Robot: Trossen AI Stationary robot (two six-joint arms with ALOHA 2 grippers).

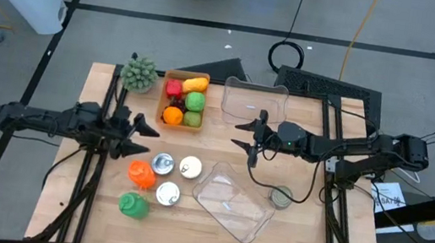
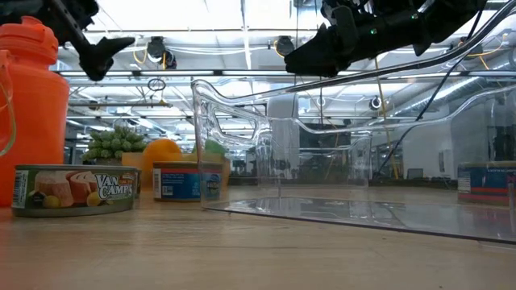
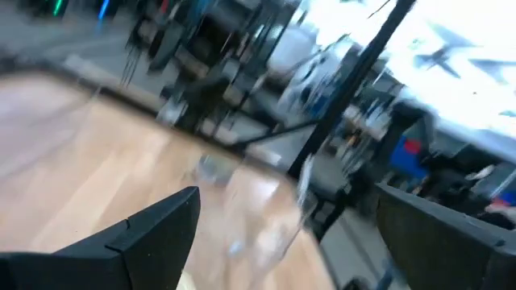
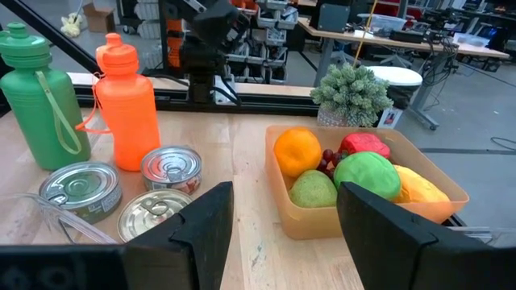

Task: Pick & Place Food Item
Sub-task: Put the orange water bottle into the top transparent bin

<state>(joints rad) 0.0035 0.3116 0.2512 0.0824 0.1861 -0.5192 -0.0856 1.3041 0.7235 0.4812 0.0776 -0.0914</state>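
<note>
The orange bottle beside the cans is next for my left gripper, which should go to it and close on the orange bottle's cap (image 1: pixel 139 174).
A tan bin (image 1: pixel 162 101) at the table's far middle holds fruit: an orange (image 4: pixel 297 151), a green apple (image 4: pixel 368 175), a smaller green fruit (image 4: pixel 313 190), a red piece (image 4: pixel 364 144) and a yellow piece (image 4: pixel 419 188). My right gripper (image 1: pixel 242 135) hangs open above the table, right of the bin, pointing level toward it with nothing between its fingers (image 4: pixel 205 221). My left gripper (image 1: pixel 144 135) is open too, raised at the left, just near-left of the bin and above the cans, holding nothing.
A clear tub (image 1: pixel 254 101) stands right of the bin and a second clear tub (image 1: pixel 234 200) lies nearer. Three cans (image 1: pixel 163 163), an orange bottle (image 1: pixel 140 173) and a green bottle (image 1: pixel 133 204) sit at the near left. A small plant (image 1: pixel 139 72) stands left of the bin.
</note>
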